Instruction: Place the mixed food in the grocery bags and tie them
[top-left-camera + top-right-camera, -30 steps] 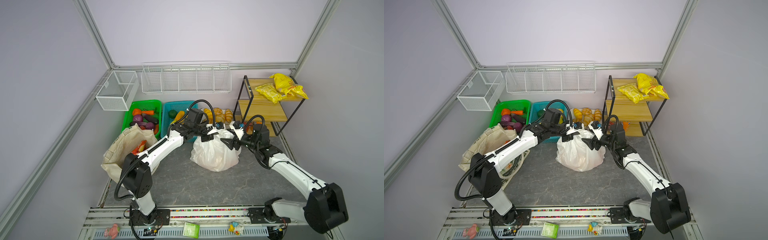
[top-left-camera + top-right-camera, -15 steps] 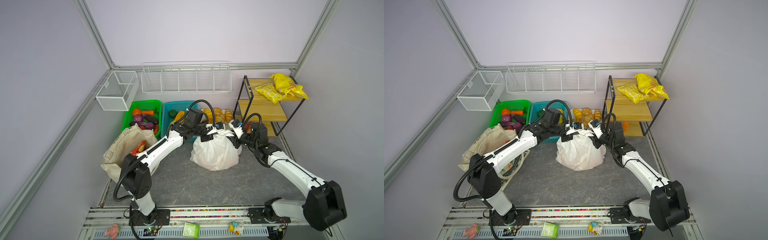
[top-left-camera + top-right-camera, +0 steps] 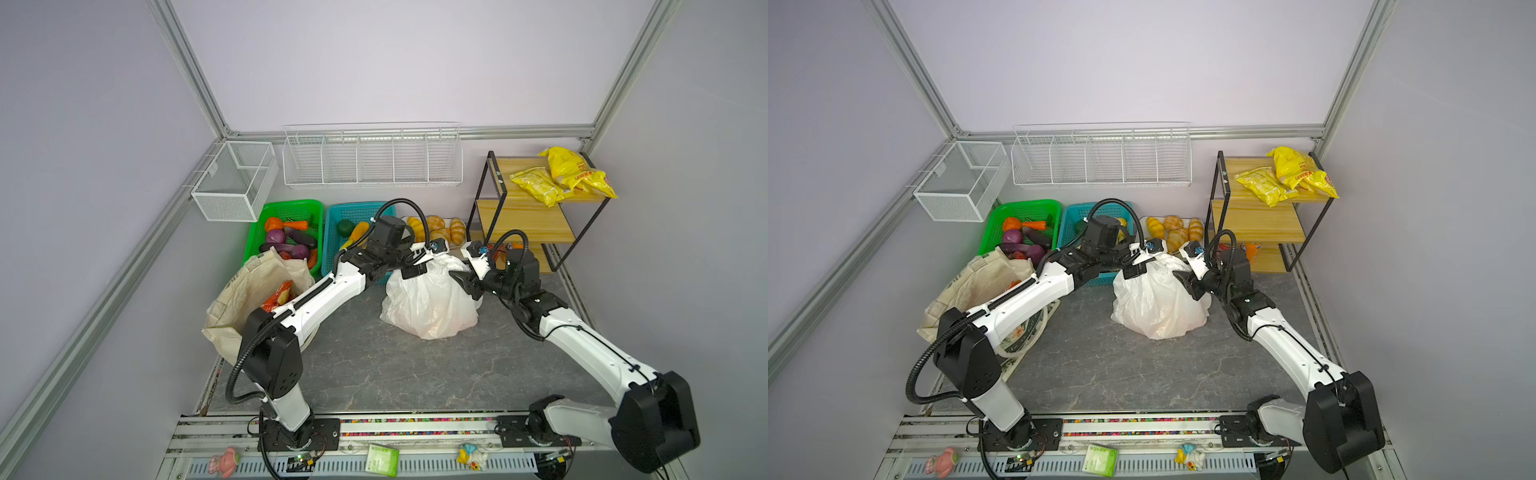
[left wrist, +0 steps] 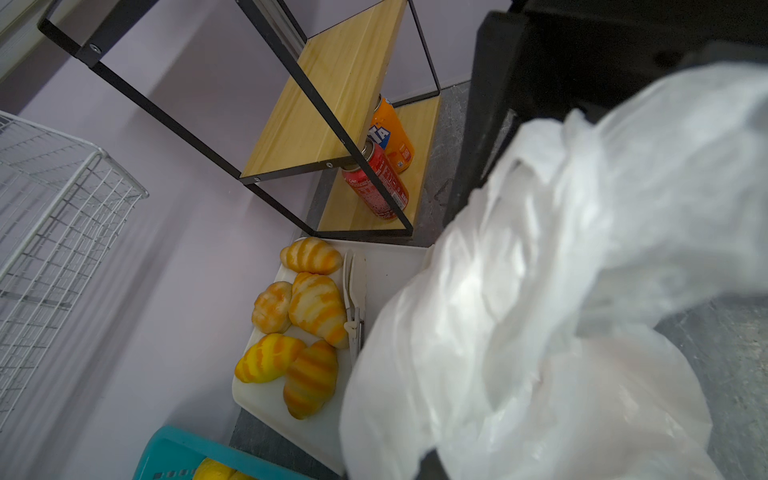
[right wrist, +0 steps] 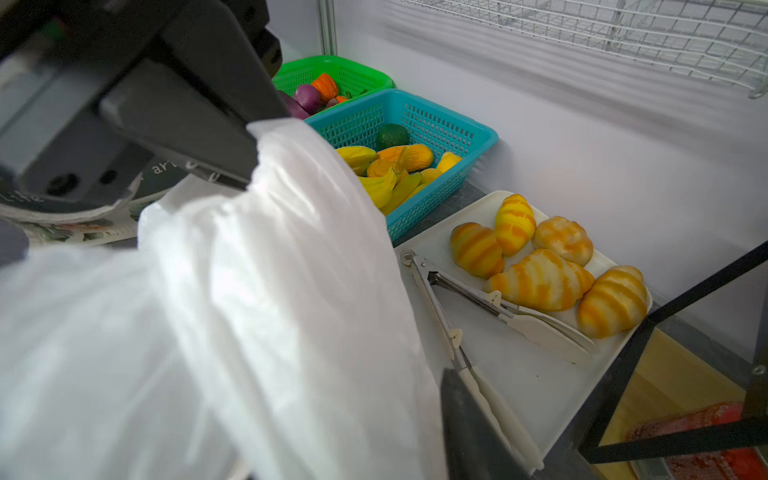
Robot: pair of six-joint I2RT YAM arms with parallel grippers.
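The robot's right gripper is at the side of the white plastic bag, below the gathered top, so it should move in and grasp the neck (image 3: 450, 260) beside the left gripper.
The thin white plastic bag (image 3: 428, 299) (image 3: 1158, 299) stands bulging in the middle of the table, and a pale orange shape shows through its film low down. My left gripper (image 3: 415, 270) (image 3: 1133, 270) is shut on the gathered top of this bag. My right gripper (image 3: 465, 280) (image 3: 1187, 284) sits against the bag's upper right side, its jaws spread and film (image 5: 291, 311) lying between them. The cream canvas tote (image 3: 249, 291) slumps open on the left, under my left arm, with a red snack packet (image 3: 278, 295) inside.
Green basket (image 3: 291, 204) and teal basket (image 3: 353, 206) of toy produce line the back wall. A white tray (image 5: 519, 374) holds croissants and tongs (image 5: 503, 311) just behind the bag. A wooden shelf (image 3: 528, 216) carries yellow packets (image 3: 561, 178) and cans (image 4: 378, 187). Wire baskets (image 3: 370, 158) hang above.
My right gripper closed in on the bag's upper right side, then spread its jaws again and eased back slightly. The left gripper kept its hold and stayed in place.
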